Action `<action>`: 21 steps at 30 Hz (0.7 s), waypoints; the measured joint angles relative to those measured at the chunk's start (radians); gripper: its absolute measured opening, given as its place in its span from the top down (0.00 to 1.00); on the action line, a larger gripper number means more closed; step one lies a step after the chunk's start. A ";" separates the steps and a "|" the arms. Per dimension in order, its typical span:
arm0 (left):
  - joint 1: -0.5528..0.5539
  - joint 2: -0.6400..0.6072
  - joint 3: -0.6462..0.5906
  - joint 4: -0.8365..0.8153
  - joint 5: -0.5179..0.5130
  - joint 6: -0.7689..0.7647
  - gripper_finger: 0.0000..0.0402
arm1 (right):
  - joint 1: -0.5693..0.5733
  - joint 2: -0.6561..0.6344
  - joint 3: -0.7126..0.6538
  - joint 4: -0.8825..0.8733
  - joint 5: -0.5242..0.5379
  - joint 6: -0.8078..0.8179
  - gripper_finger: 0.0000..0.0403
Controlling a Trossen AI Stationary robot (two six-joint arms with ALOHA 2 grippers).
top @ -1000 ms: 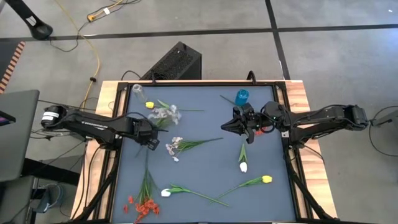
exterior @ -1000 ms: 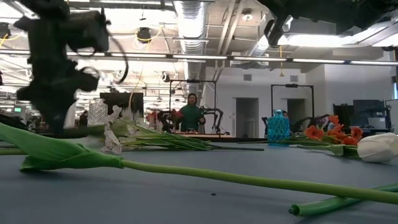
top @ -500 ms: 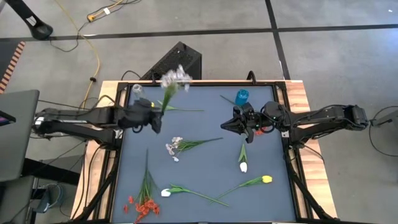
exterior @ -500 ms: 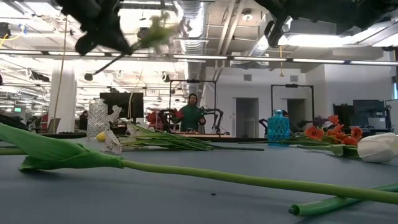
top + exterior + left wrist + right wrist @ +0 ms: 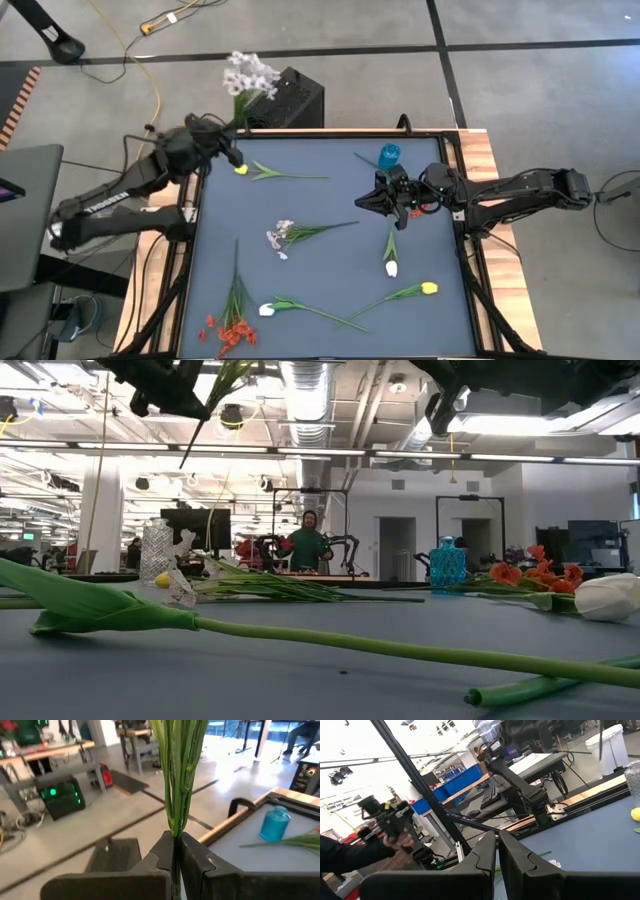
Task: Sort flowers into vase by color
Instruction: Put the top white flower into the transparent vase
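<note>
My left gripper should release the pale lilac-white flower in the clear glass vase [image 5: 230, 152] at the far corner of the table.
My left gripper [image 5: 232, 152] is high over the table's far left corner, shut on a pale lilac-white flower [image 5: 248, 75]. Its green stems [image 5: 176, 795] rise between the fingers. The clear glass vase [image 5: 156, 550] stands below it, and the blue vase [image 5: 389, 156] stands at the far right. My right gripper [image 5: 366, 200] hovers slightly open and empty near the blue vase. Lying flat on the mat are a yellow flower [image 5: 241, 169], a small white spray [image 5: 278, 238], a white tulip [image 5: 391, 268], a yellow tulip [image 5: 429, 288], another white tulip [image 5: 267, 310] and red-orange blooms [image 5: 230, 330]. My left gripper pinches the flower's bunched green stems [image 5: 175, 837] between its two fingers, on their lower part. The flower is lifted clear of the table and stands roughly upright, bloom on top. A short stem end [image 5: 193, 445] sticks out slanting below the gripper.
The dark mat has a raised black frame [image 5: 300, 133] with wooden edges. A black box [image 5: 285, 98] sits on the floor beyond the far edge. A person [image 5: 307, 545] stands far off in the room. The middle of the mat between the flowers is bare.
My left gripper has risen from the mat's left middle and gone toward the far left corner, still shut on the pale flower. The flower has been lifted clear of the table and turned from lying to upright, bloom up. The right arm has kept still.
</note>
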 joint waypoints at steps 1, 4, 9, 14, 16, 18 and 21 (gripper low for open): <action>0.049 -0.005 0.000 0.013 0.047 0.017 1.00 | 0.000 0.000 0.000 0.000 0.000 0.000 0.88; 0.193 -0.017 -0.028 0.089 0.182 0.046 1.00 | 0.000 0.000 0.000 0.000 0.019 0.000 0.88; 0.378 -0.016 -0.144 0.211 0.324 0.009 1.00 | 0.000 0.000 0.000 0.006 0.056 0.000 0.88; 0.437 -0.029 -0.255 0.368 0.289 0.004 1.00 | 0.001 0.000 0.000 0.010 0.060 0.001 0.88; 0.440 -0.037 -0.278 0.424 0.270 0.026 1.00 | 0.003 0.000 0.000 0.010 0.060 0.011 0.88; 0.438 -0.037 -0.288 0.428 0.247 0.036 1.00 | 0.003 0.000 0.000 0.010 0.060 0.015 0.88; 0.429 -0.036 -0.307 0.419 0.221 0.068 1.00 | 0.003 0.000 0.000 0.008 0.066 0.015 0.88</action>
